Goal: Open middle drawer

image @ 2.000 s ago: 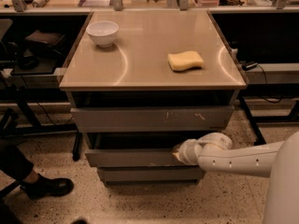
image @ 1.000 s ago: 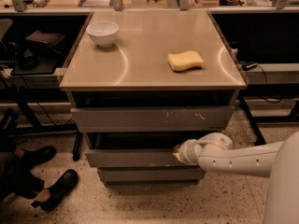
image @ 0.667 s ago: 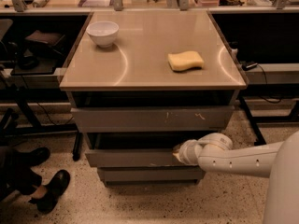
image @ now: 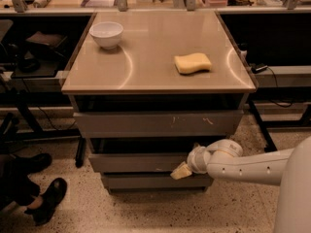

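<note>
The middle drawer's lower edge has my open gripper sitting low against it, so I need to move up and grab the front's top edge [image: 179, 154] at the dark gap before pulling.
The middle drawer [image: 136, 162] is the plain grey front between the larger scratched front [image: 155, 124] above and the smallest front [image: 150, 181] below. It stands out a little from the cabinet, with a dark gap above it. My gripper [image: 181, 171] is at the right end of the middle drawer's front, against its lower edge. My white arm [image: 243, 166] reaches in from the right.
A white bowl [image: 107, 34] and a yellow sponge [image: 193, 62] sit on the cabinet's tan top [image: 146, 67]. A person's black shoes [image: 46, 198] are on the speckled floor at the lower left. Dark desks with cables flank the cabinet.
My arm and gripper have stayed at the drawer front. The person's shoes at the lower left have shifted about.
</note>
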Available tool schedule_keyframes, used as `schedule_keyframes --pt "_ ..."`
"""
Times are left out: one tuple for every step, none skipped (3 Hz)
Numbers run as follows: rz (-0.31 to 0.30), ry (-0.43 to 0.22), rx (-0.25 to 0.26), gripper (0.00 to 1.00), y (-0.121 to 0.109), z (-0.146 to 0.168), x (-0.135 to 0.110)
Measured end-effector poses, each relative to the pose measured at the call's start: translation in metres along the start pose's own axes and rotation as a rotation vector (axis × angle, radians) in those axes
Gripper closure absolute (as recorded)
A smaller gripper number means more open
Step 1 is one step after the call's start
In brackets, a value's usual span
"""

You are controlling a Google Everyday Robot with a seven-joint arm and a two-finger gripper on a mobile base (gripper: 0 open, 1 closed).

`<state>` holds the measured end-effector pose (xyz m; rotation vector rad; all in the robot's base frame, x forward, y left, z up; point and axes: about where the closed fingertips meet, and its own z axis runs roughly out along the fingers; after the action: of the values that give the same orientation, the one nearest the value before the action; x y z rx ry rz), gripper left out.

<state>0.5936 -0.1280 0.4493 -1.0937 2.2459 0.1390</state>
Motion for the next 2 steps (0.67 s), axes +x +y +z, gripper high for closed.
schedule_keyframes --pt "-0.017 -0.008 0.020 0.00 -0.013 0.002 -0.003" --pt "-0.055 -0.039 0.024 0.00 -0.027 0.031 -0.013"
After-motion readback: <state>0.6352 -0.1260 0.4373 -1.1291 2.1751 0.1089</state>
